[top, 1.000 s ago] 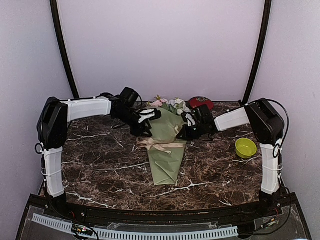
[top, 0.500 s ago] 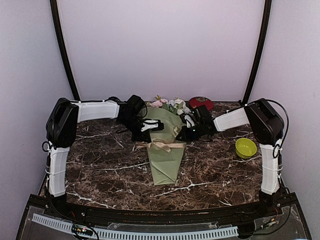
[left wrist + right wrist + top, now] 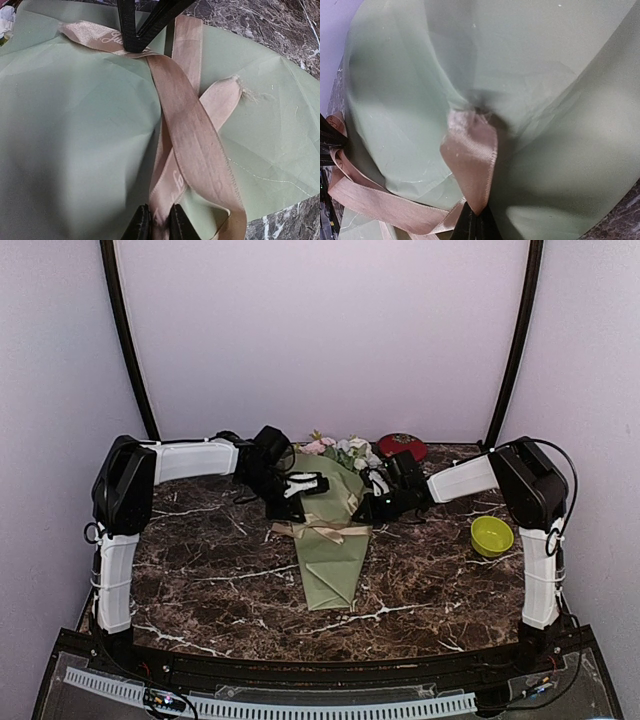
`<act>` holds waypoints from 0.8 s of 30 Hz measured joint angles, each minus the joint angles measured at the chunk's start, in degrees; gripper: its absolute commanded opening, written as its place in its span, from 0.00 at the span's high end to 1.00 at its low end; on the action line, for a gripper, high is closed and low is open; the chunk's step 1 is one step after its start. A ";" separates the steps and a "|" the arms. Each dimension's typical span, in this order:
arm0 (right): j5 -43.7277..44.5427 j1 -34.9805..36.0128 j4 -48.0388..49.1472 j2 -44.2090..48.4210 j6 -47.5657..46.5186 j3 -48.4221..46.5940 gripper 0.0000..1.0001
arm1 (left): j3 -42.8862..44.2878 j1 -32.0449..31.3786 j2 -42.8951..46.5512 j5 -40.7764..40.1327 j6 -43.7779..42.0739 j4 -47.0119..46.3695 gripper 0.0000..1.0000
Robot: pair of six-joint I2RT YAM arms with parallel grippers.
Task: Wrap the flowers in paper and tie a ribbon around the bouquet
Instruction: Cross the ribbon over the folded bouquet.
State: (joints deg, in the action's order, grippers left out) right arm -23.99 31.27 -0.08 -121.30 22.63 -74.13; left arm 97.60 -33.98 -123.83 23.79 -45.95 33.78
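Observation:
The ribbon's frayed tail still lies across the cone under the other band, so my left gripper needs to retake its strand nearby (image 3: 169, 182) and draw the tail clear.
The bouquet (image 3: 331, 550) lies on the marble table (image 3: 200, 580), a sage-green paper (image 3: 75, 130) cone with its point toward me. Pink and white flowers (image 3: 340, 447) show at its far, wide end. The tan ribbon (image 3: 322, 530) crosses the cone's middle, and its bands overlap in an X (image 3: 190, 125). My left gripper (image 3: 156, 225) is shut on one ribbon strand at the cone's left side (image 3: 305, 487). My right gripper (image 3: 475, 225) pinches a folded ribbon loop (image 3: 472, 155) at the cone's right edge (image 3: 366, 506). Its dark fingers (image 3: 127, 25) also show at the top of the left wrist view.
A yellow-green bowl (image 3: 491, 535) sits on the right of the table. A red round object (image 3: 402, 445) lies at the back to the right of the flowers. Dark curved posts (image 3: 125, 335) stand at both back corners.
My left arm moved down toward the bouquet and its gripper closed on a ribbon strand. The right gripper has kept its hold and barely moved.

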 measured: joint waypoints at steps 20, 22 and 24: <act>0.00 0.00 -0.20 0.00 -0.33 0.00 1.00 | -0.07 0.00 0.00 2.36 2.71 -4.92 0.90; 0.00 0.00 -0.26 0.00 -0.39 0.00 1.00 | -0.07 0.00 0.00 2.21 2.64 -4.74 0.99; 0.00 0.00 -0.33 0.00 -0.52 0.00 1.00 | -0.07 0.00 0.00 1.53 2.47 -4.55 1.00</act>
State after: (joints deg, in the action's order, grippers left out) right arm -23.99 31.27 -0.40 -121.30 22.11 -74.13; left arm 97.54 -33.98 -123.83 25.32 -43.48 29.23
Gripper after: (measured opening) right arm 0.004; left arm 0.020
